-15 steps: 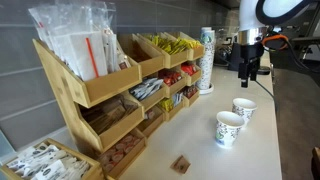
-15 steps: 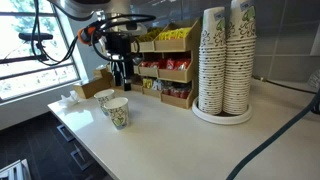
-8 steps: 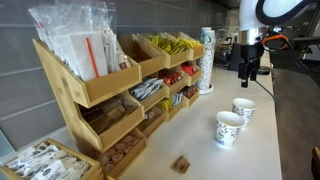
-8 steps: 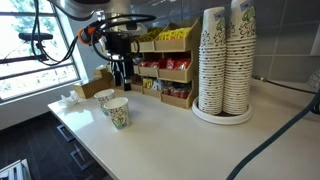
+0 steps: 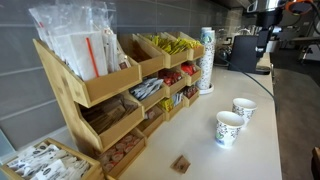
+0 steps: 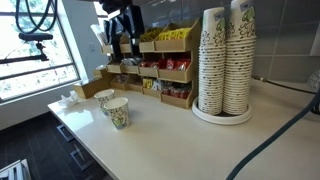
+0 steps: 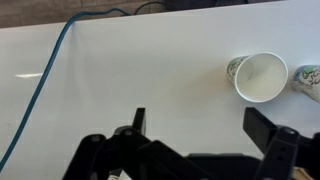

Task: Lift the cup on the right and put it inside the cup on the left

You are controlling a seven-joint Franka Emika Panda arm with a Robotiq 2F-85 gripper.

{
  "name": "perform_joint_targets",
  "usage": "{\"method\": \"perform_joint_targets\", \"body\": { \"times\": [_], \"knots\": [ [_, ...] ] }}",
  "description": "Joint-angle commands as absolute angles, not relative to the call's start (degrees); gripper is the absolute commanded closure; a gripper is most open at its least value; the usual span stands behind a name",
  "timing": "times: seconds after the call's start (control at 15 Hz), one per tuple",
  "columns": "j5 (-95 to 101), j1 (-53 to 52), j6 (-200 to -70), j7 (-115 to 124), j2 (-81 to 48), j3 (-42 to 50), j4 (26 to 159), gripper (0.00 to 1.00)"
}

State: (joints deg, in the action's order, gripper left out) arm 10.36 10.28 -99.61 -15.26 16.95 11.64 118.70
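Note:
My gripper will close on the farther cup's rim (image 5: pixel 248 99) (image 7: pixel 239 82), on the side that faces away from the nearer cup.
Two patterned paper cups stand upright side by side on the white counter (image 5: pixel 260 140). In an exterior view one cup (image 5: pixel 230 128) is nearer and the other (image 5: pixel 243 108) sits behind it. They also show as a nearer cup (image 6: pixel 116 111) and a farther cup (image 6: pixel 103 98). In the wrist view one cup (image 7: pixel 262 77) is seen from above at the right, and the second cup (image 7: pixel 308 82) is cut by the edge. My gripper (image 7: pixel 200 125) (image 5: pixel 263 52) (image 6: pixel 124 40) is open and empty, high above the counter and well away from the cups.
A wooden rack (image 5: pixel 120 90) of snacks and packets stands along the wall. Tall stacks of paper cups (image 6: pixel 225 60) stand on a round tray. A small brown item (image 5: pixel 181 164) lies near the counter's front. A blue-green cable (image 7: pixel 40 90) runs across the counter.
My gripper has risen and moved away from the cups, higher in both exterior views. The cups have not moved.

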Motion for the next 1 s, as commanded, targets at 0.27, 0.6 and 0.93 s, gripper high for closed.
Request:
{"method": "perform_joint_targets", "body": {
  "times": [0.27,0.6,0.93],
  "knots": [
    [10.24,9.64,-97.61,-20.37,18.64,13.10,117.75,0.00],
    [10.23,9.48,-97.61,-20.52,18.49,13.06,117.75,0.00],
    [9.71,8.96,-98.67,-21.90,18.82,13.07,118.80,0.00]
  ]
}}
